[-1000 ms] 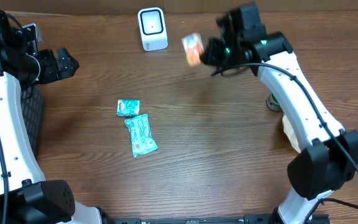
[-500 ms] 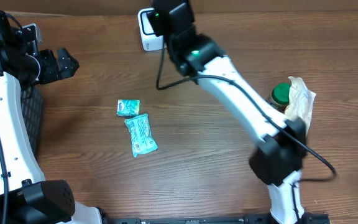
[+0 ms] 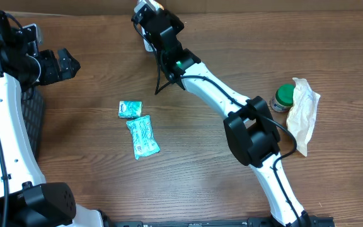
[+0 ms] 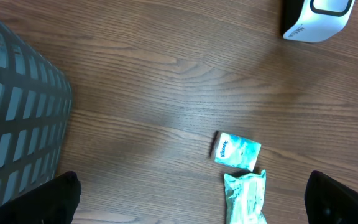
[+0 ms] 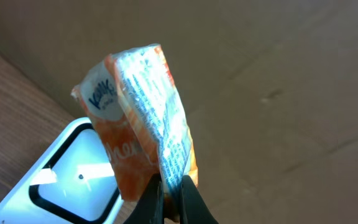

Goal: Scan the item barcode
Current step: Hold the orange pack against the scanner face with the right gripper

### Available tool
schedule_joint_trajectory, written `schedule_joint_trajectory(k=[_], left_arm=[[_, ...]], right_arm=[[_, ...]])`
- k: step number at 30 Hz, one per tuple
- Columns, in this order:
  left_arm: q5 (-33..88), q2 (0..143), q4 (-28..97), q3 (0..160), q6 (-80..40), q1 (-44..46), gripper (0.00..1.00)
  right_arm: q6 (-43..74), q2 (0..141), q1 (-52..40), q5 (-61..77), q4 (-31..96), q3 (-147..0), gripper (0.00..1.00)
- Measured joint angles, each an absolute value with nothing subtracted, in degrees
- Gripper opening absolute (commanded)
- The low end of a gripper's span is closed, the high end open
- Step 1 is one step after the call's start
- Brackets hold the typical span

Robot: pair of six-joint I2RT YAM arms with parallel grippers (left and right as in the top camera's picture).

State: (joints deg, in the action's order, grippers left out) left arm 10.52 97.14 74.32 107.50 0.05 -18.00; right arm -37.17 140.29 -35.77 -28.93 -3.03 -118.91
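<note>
The robot's right gripper needs to release the orange packet on the wood (image 3: 253, 107) next to the green-lidded jar, on the side of the teal packets.
An orange tissue packet (image 5: 135, 118) with a blue-printed white panel stands upright in my right gripper (image 5: 169, 196), whose fingers are shut on its lower edge. Just below and to the left of it in the right wrist view is the white scanner (image 5: 67, 180) with its lit window. From overhead, my right gripper (image 3: 149, 14) reaches over the scanner at the table's far edge and covers most of it. The left wrist view has the scanner (image 4: 316, 18) at its top right. My left gripper (image 4: 194, 205) is open and empty, far left (image 3: 65, 63).
Two teal packets (image 3: 130, 109) (image 3: 142, 137) lie left of centre on the wooden table. A green-lidded jar (image 3: 283, 98) and a white bag (image 3: 302, 110) sit at the right. A black mesh basket (image 4: 17, 124) stands at the left edge.
My right arm has swung left with the orange packet, from right of the scanner to directly over it. The left arm and the teal packets have not moved.
</note>
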Motion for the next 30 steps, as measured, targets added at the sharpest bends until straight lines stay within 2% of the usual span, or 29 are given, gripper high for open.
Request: schedule_joint_trajectory(k=[12,18,30], left_arm=[[10.55,97.14,74.32,107.5,0.05,-18.0,1.0],[10.52,97.14,74.32,107.5,0.05,-18.0,1.0],[10.52,97.14,74.32,107.5,0.05,-18.0,0.99]], right_arm=[[-39.4,147.57,-35.29,-27.24,-5.45,-118.89,0.04],[-39.86,147.61,-35.27,-28.67,-10.83,-118.87,0.04],[-50.76,147.61,-35.24,-31.51,-12.36,-118.87,0.04]])
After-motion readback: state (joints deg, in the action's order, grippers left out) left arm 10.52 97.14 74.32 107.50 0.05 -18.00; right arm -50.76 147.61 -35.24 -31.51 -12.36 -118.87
